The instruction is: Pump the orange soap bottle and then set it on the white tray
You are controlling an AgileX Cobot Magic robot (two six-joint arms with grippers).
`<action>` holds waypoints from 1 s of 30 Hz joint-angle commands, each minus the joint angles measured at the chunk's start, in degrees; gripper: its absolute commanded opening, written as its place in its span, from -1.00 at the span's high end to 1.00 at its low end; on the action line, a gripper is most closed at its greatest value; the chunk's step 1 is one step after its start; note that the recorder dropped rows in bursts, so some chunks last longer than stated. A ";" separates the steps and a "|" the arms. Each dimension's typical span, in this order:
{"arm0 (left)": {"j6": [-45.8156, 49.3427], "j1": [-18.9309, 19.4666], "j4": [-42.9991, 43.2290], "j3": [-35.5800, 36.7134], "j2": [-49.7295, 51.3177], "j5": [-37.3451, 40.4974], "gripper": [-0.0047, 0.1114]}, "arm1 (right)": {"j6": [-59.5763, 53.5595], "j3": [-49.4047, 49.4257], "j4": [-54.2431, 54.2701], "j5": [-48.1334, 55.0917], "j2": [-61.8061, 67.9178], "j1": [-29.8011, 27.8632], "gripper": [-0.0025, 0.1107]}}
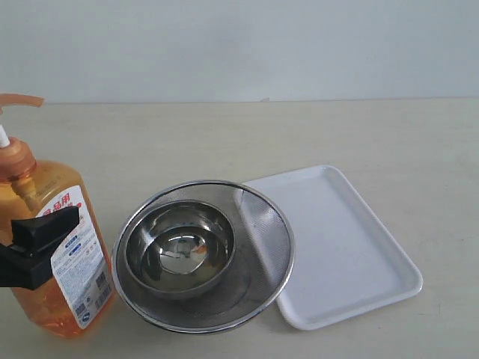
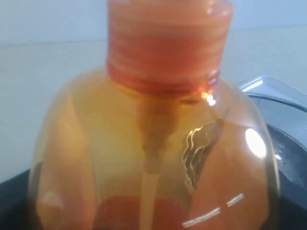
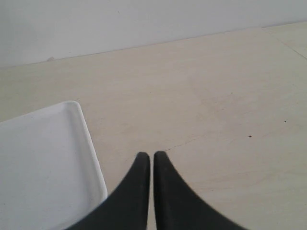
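Observation:
The orange soap bottle is tilted, with my left gripper high on its body, so next I let go and grab it lower across its label (image 1: 87, 283) before I straighten it.
The orange soap bottle (image 1: 49, 292) stands upright at the table's near left, its orange pump nozzle (image 1: 19, 101) raised on a white stem. My left gripper (image 1: 52, 224) is closed around its body: one black finger crosses the label and the other is hidden behind. In the left wrist view the bottle (image 2: 158, 143) fills the frame, ribbed cap uppermost. The white tray (image 1: 352, 247) lies flat on the right with nothing on it. My right gripper (image 3: 151, 155) hovers shut over bare table beside the tray (image 3: 43, 163); it is out of the exterior view.
A round steel mesh strainer (image 1: 277, 217) sits between bottle and tray, overlapping the tray's left edge, with a steel bowl (image 1: 179, 250) inside it. The strainer's rim (image 2: 278, 88) shows behind the bottle. The pale table (image 1: 299, 134) stretches back to a wall.

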 commanded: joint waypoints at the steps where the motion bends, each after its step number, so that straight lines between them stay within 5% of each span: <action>1: -0.84 -0.13 -0.23 0.78 0.03 -6.46 0.84 | -0.01 -0.03 -0.30 -0.32 -0.31 -0.05 0.96; 8: 2.67 -0.13 -7.80 5.69 0.03 -17.86 0.84 | -0.01 -0.03 -0.30 -0.32 -0.31 -0.05 0.96; 20: -0.70 -0.13 -7.49 5.69 0.13 -15.44 0.82 | -0.01 -0.03 -0.30 -0.32 -0.31 -0.05 0.96; 24: -0.84 -0.13 -7.10 5.69 0.13 -15.22 0.52 | -0.01 -0.03 -0.30 -0.32 -0.31 -0.05 0.96; 30: -0.34 -0.13 -6.84 5.69 0.13 -15.07 -0.33 | -0.01 -0.03 -0.30 -0.32 -0.31 -0.05 0.96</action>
